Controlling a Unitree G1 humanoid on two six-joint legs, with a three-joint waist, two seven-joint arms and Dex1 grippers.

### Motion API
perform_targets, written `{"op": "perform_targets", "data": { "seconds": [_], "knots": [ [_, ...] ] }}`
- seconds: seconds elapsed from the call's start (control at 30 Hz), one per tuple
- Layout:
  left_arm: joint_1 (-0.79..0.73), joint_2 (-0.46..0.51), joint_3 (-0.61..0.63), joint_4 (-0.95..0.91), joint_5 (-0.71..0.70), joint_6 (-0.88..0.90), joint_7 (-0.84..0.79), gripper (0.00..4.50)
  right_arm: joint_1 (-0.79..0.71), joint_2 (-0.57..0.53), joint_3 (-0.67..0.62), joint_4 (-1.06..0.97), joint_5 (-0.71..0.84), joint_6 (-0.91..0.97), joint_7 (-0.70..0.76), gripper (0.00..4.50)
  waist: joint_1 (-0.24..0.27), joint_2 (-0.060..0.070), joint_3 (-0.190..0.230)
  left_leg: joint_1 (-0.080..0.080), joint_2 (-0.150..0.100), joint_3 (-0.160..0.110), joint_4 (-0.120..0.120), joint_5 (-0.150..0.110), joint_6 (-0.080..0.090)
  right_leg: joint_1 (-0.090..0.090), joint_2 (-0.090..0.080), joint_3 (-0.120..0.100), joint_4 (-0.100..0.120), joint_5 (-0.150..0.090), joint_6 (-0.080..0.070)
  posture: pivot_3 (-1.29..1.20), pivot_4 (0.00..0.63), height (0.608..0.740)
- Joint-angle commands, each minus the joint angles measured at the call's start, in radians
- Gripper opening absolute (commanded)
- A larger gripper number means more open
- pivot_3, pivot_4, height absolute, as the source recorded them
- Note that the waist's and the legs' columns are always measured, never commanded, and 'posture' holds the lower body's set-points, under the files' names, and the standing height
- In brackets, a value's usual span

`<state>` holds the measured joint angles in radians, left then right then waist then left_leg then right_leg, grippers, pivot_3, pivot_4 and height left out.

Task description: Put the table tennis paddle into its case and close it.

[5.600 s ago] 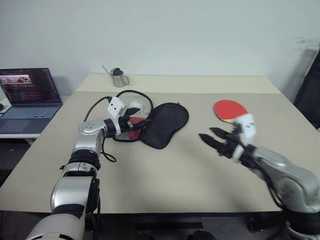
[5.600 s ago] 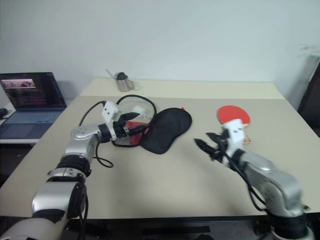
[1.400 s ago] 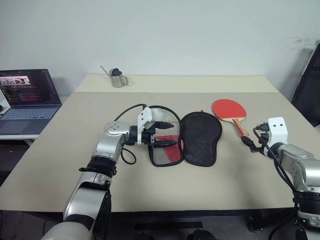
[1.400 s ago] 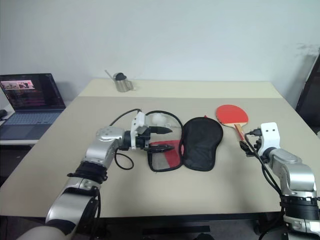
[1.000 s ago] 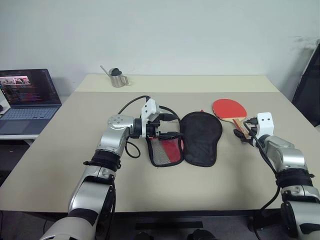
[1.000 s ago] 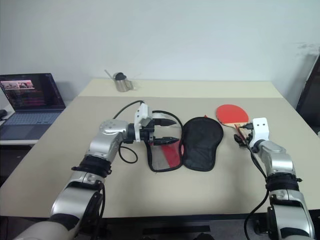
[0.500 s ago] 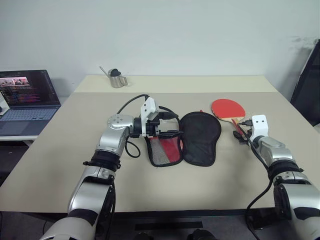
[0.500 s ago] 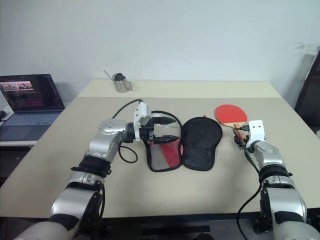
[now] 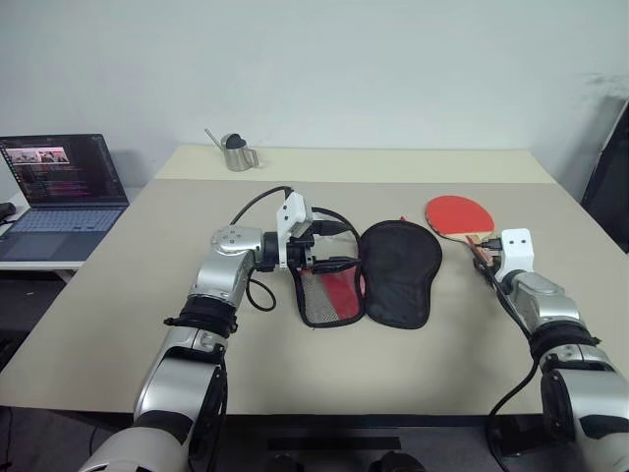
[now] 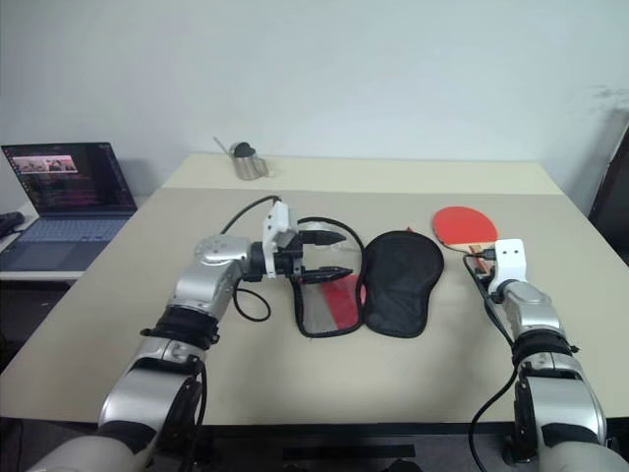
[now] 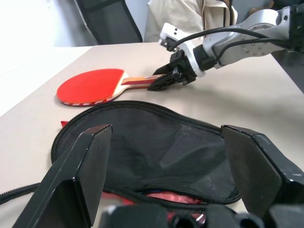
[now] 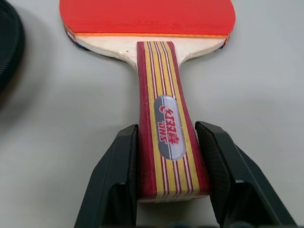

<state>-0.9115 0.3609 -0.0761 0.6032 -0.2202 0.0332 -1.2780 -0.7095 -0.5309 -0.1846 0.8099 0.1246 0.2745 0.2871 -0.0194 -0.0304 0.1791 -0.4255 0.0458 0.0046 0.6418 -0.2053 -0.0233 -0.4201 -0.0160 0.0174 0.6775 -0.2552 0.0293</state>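
I hold the paddle with my right gripper only by the tail end of its handle, so next I open that gripper and grip the handle's neck (image 12: 157, 59) next to the red side of the paddle before lifting.
The table tennis paddle (image 9: 457, 213) lies flat on the table at the right, red face up, its striped wooden handle (image 12: 164, 95) pointing toward me. My right gripper (image 12: 167, 127) is shut on that handle, one finger pressed against each side. The case (image 9: 398, 270) lies unzipped and spread open in the middle of the table, black half to the right, red half with mesh pocket (image 9: 329, 295) to the left. My left gripper (image 9: 332, 248) stands open just above the red half, fingers wide apart and pointing at the black half (image 11: 156, 142). The right gripper (image 11: 161, 85) shows beyond it.
A steel milk jug (image 9: 236, 154) stands at the table's back left. An open laptop (image 9: 64, 192) sits on a side desk to the left. A black cable (image 9: 260, 202) loops off my left wrist. Beyond the table are a black chair (image 11: 109, 21) and someone in beige (image 11: 190, 14).
My right gripper's fingers have closed in on the paddle's handle. The left arm has moved slightly to the right, and the case has stayed in place. The camera has shifted slightly.
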Motion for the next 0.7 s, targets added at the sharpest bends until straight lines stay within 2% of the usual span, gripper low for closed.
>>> {"op": "perform_targets", "data": {
  "seconds": [0.03,0.3,0.37,0.47,0.6,0.67,0.7],
  "knots": [
    [-0.025,0.000,0.006,-0.013,-0.012,-0.016,-0.010,3.99,0.138,-0.055,-0.084,-0.338,0.064,0.192,-0.009,1.50,0.005,0.001,0.000,-0.001,0.000,0.000,0.000,0.000,0.000,0.000,0.000,0.000,0.000,0.000,0.000,0.00,0.150,0.740],
    [-0.026,-0.015,-0.002,-0.014,-0.016,-0.016,-0.034,3.99,0.513,-0.073,-0.190,-1.105,0.256,0.720,0.013,1.50,0.004,0.003,0.001,-0.001,0.000,-0.002,-0.001,0.000,0.000,-0.001,0.000,-0.001,0.000,-0.001,0.002,0.00,0.150,0.740],
    [-0.027,-0.021,-0.003,-0.016,-0.018,-0.014,-0.035,3.99,0.574,-0.070,-0.212,-1.226,0.288,0.809,0.008,1.50,0.003,0.003,0.001,-0.001,0.000,-0.002,0.000,0.000,0.000,-0.001,0.001,-0.001,0.000,-0.002,0.001,0.00,0.150,0.740],
    [-0.023,-0.027,-0.006,-0.019,-0.019,-0.012,-0.039,3.99,0.627,-0.057,-0.258,-1.302,0.321,0.901,-0.001,1.50,-0.010,0.003,0.001,0.000,0.000,-0.001,0.001,0.000,0.000,0.000,0.001,0.000,0.001,-0.001,0.001,0.00,0.150,0.740],
    [-0.024,-0.036,-0.009,-0.015,-0.015,-0.014,-0.044,3.99,0.669,-0.059,-0.249,-1.317,0.326,0.952,0.002,1.50,-0.010,0.002,0.001,0.002,0.000,-0.002,0.002,0.000,0.000,0.001,0.001,0.000,0.001,-0.001,0.001,0.00,0.150,0.740],
    [-0.028,-0.040,-0.010,-0.010,-0.014,-0.017,-0.043,3.99,0.664,-0.057,-0.248,-1.301,0.313,0.948,-0.013,2.24,-0.010,0.002,0.001,0.002,0.000,-0.002,0.002,0.000,0.000,0.001,0.001,0.000,0.001,-0.001,0.001,0.00,0.150,0.740],
    [-0.029,-0.040,-0.011,-0.008,-0.014,-0.019,-0.043,3.99,0.656,-0.057,-0.244,-1.294,0.310,0.947,-0.018,2.47,-0.011,0.002,0.001,0.002,0.000,-0.002,0.002,0.000,0.000,0.001,0.001,0.000,0.001,-0.001,0.001,0.00,0.150,0.740]
  ]
}}
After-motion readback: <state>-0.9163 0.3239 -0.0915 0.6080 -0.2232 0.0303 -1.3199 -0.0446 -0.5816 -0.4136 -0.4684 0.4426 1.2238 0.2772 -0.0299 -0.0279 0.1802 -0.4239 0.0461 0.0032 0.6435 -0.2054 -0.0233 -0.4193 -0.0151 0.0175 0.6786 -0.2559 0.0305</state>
